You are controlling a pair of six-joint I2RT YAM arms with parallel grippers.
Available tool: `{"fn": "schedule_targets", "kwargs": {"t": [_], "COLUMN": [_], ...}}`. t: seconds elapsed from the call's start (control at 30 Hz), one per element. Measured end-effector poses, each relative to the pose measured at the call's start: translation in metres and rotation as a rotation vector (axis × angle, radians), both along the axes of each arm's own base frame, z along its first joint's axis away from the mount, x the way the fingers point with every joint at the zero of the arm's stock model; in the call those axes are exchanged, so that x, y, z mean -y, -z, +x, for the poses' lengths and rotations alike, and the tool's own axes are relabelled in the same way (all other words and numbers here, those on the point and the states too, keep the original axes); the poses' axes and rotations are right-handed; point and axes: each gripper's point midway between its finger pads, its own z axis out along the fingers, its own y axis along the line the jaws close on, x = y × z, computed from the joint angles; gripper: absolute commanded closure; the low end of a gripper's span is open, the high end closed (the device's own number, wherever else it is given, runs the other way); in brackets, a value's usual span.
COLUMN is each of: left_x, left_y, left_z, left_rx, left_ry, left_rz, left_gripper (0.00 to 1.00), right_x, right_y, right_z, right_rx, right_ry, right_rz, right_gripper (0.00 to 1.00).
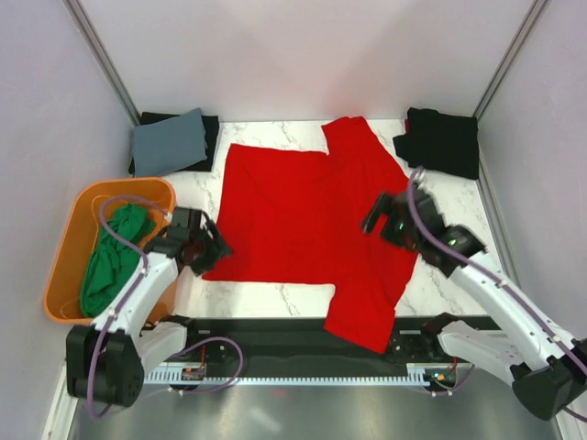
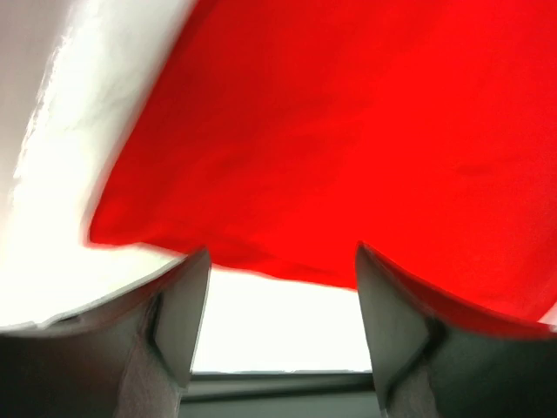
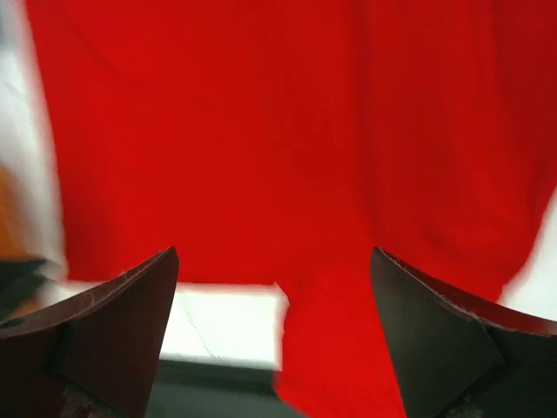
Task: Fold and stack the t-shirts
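Observation:
The red t-shirt's near sleeve hangs over the table's edge, so my left gripper needs to take the t-shirt's near side (image 1: 246, 273) while my right gripper draws the sleeve in.
A red t-shirt (image 1: 307, 215) lies spread flat on the marble table, one sleeve at the back, the other hanging over the near edge. My left gripper (image 1: 213, 246) is open and empty at the shirt's near left corner; the left wrist view shows the red hem (image 2: 348, 157) just beyond the fingertips. My right gripper (image 1: 374, 220) is open and empty above the shirt's right side; the right wrist view shows red cloth (image 3: 287, 148) between the open fingers. A folded grey shirt (image 1: 170, 142) lies on a black one at the back left. A folded black shirt (image 1: 440, 140) lies at the back right.
An orange basket (image 1: 69, 257) at the left edge holds a crumpled green shirt (image 1: 115, 257). Grey walls close in the left, right and back. A black rail (image 1: 275, 335) runs along the table's near edge.

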Motion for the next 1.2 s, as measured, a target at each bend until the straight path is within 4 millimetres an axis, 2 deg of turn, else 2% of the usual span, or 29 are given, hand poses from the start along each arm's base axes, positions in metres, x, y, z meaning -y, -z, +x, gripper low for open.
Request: {"fn": "schedule_targets", "kwargs": {"t": [0.03, 0.1, 0.17, 0.2, 0.3, 0.5, 0.7, 0.8, 0.83, 0.93, 1.13, 1.2], "left_x": [-0.003, -0.005, -0.008, -0.011, -0.014, -0.028, -0.036, -0.034, -0.033, -0.031, -0.028, -0.026], "left_y": [0.012, 0.017, 0.018, 0.019, 0.025, 0.042, 0.053, 0.054, 0.055, 0.056, 0.055, 0.053], "left_z": [-0.015, -0.029, -0.032, -0.032, -0.031, -0.024, -0.002, 0.007, 0.009, 0.020, 0.030, 0.033], "left_rx": [-0.041, -0.050, -0.044, -0.044, -0.045, -0.057, -0.042, -0.016, -0.008, 0.031, 0.065, 0.070], "left_ry": [-0.002, -0.008, -0.029, -0.042, -0.067, -0.129, -0.160, -0.162, -0.162, -0.166, -0.168, -0.161], "left_rz": [0.017, 0.025, 0.036, 0.045, 0.068, 0.151, 0.213, 0.204, 0.201, 0.190, 0.177, 0.166], "left_gripper": [0.27, 0.27, 0.26, 0.26, 0.23, 0.21, 0.21, 0.25, 0.34, 0.35, 0.46, 0.46], "right_x": [-0.007, -0.010, -0.013, -0.015, -0.030, -0.053, -0.057, -0.055, -0.054, -0.052, -0.050, -0.050], "right_y": [0.037, 0.099, 0.128, 0.134, 0.138, 0.147, 0.149, 0.153, 0.155, 0.159, 0.171, 0.174], "right_z": [-0.023, -0.071, -0.108, -0.119, -0.144, -0.168, -0.166, -0.166, -0.166, -0.166, -0.166, -0.165], "right_rx": [-0.103, -0.297, -0.391, -0.411, -0.439, -0.475, -0.463, -0.466, -0.466, -0.466, -0.473, -0.476], "right_ry": [-0.039, -0.090, -0.128, -0.146, -0.205, -0.267, -0.240, -0.226, -0.218, -0.200, -0.176, -0.174], "right_rz": [-0.022, -0.082, -0.097, -0.095, -0.068, -0.091, -0.055, -0.051, -0.049, -0.046, -0.047, -0.052], "right_gripper": [0.02, 0.02, 0.02, 0.02, 0.02, 0.02, 0.02, 0.02, 0.02, 0.02, 0.02, 0.02]}}
